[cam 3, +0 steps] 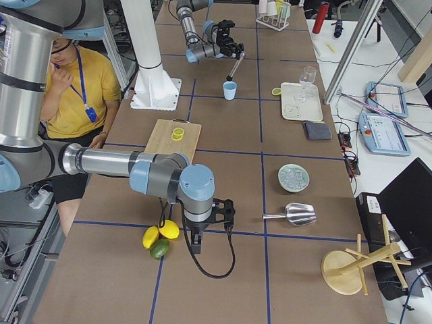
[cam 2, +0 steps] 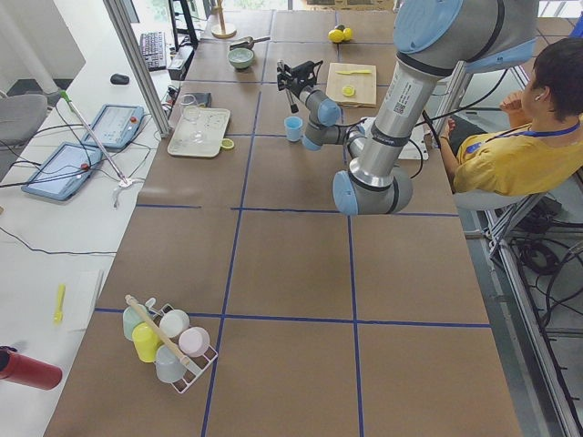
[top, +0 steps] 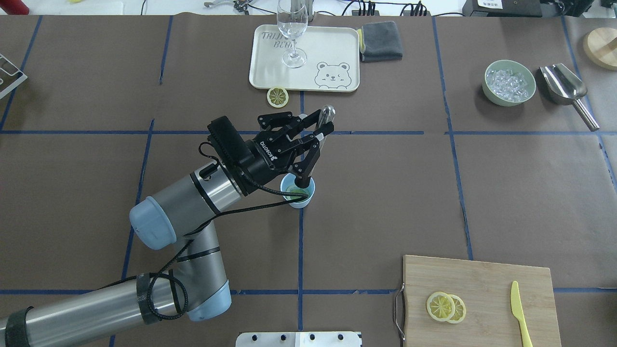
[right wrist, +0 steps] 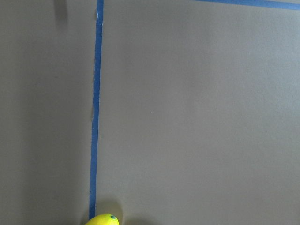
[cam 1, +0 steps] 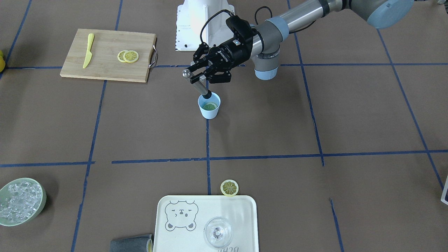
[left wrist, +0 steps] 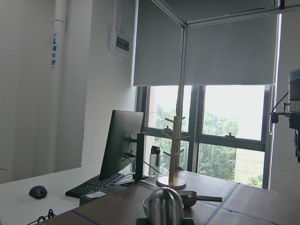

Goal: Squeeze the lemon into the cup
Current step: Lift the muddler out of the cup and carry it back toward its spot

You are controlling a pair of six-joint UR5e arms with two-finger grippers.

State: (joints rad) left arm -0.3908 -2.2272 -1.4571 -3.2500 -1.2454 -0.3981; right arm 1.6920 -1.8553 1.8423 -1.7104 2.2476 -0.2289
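The metal muddler will go down from my left gripper onto the bare table (cam 1: 326, 105) just past the long blue line from the cup.
The light-blue cup (cam 1: 209, 109) stands near the table's middle and also shows in the overhead view (top: 301, 196). A lemon slice (cam 1: 210, 106) lies inside it. My left gripper (cam 1: 203, 77) is shut on a metal muddler (cam 1: 202, 88), tilted, with its black tip just above the cup's rim, clear of the slice. From overhead the gripper (top: 319, 136) sits just beyond the cup. My right gripper (cam 3: 196, 244) shows only in the exterior right view and at the edge of the left wrist view, high above the table near whole lemons; I cannot tell whether it is open or shut.
Two lemon slices (cam 1: 128, 56) and a yellow knife (cam 1: 88, 50) lie on a wooden cutting board (cam 1: 105, 70). Another slice (cam 1: 229, 187) lies beside a white tray (cam 1: 168, 231) holding a clear stemmed glass (cam 1: 217, 231). A green bowl of ice (cam 1: 21, 201) and a grey cloth (top: 381, 41) are nearby.
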